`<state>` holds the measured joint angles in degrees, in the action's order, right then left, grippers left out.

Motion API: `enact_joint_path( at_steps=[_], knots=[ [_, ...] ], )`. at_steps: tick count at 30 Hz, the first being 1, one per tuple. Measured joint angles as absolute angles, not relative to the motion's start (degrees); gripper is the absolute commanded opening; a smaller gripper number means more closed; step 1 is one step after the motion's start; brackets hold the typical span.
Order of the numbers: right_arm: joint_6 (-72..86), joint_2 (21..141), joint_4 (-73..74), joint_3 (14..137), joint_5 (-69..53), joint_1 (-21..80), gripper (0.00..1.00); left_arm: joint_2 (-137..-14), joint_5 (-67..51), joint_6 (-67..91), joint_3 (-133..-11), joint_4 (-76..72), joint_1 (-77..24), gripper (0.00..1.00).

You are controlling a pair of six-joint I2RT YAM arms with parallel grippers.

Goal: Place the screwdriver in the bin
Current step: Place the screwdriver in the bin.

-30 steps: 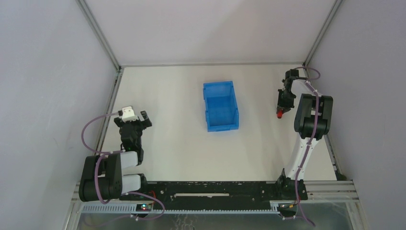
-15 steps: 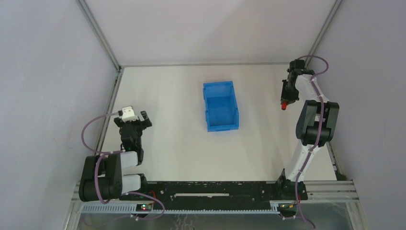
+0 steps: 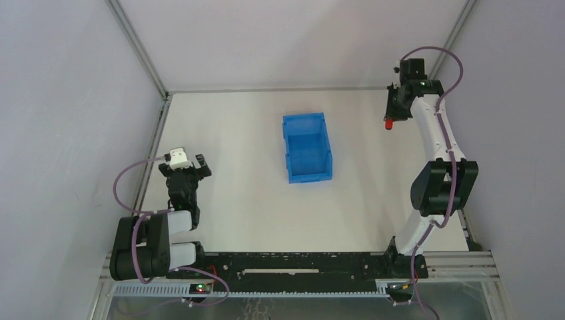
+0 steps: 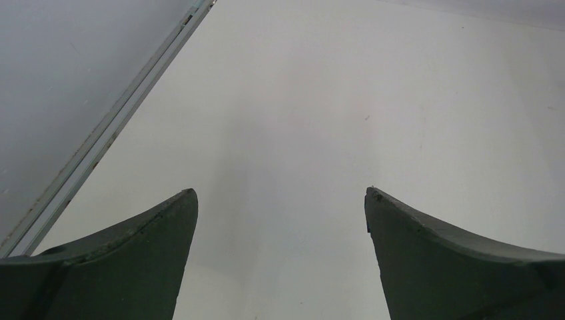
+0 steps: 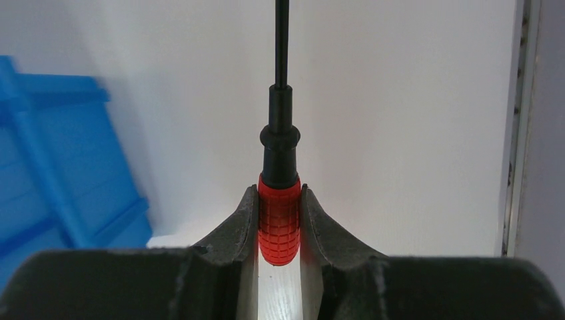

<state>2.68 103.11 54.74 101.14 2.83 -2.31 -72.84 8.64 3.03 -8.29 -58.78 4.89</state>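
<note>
The robot's right gripper will set the screwdriver down on the middle of the blue bin's bottom (image 3: 306, 155).
The blue bin (image 3: 307, 147) stands in the middle of the white table, and part of it shows at the left of the right wrist view (image 5: 46, 160). My right gripper (image 3: 392, 117) is raised at the far right, well to the right of the bin. It is shut on the screwdriver's red handle (image 5: 279, 223), with the black shaft (image 5: 282, 40) pointing straight out past the fingertips. The red handle end shows in the top view (image 3: 388, 125). My left gripper (image 3: 190, 167) is open and empty over bare table at the left; it also shows in the left wrist view (image 4: 281, 197).
Grey walls with metal corner rails (image 3: 138, 47) enclose the table on three sides. A metal rail (image 5: 520, 120) runs close along the right of the right gripper. Another rail (image 4: 113, 127) runs along the table's left edge by the left gripper.
My right arm has lifted and stretched toward the far right corner, carrying the screwdriver up and farther back. The left arm and the bin have not moved.
</note>
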Motion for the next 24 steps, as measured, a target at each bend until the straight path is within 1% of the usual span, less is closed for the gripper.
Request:
enact_joint_path(
  at_steps=[8, 14, 24],
  knots=[
    [2.2, 98.3, 55.3, 107.5, -2.5, 5.5, 0.03, -72.8, 8.6, 3.0, -8.3, -58.8, 4.9, 1.00],
    [1.3, 97.7, 54.6, 111.1, -6.6, 12.2, 0.03, -72.8, 8.6, 3.0, -8.3, -58.8, 4.9, 1.00],
    [-1.5, 98.6, 54.0, 121.9, -7.1, 23.6, 0.03, -72.8, 8.6, 3.0, -8.3, -58.8, 4.9, 1.00]
  ],
)
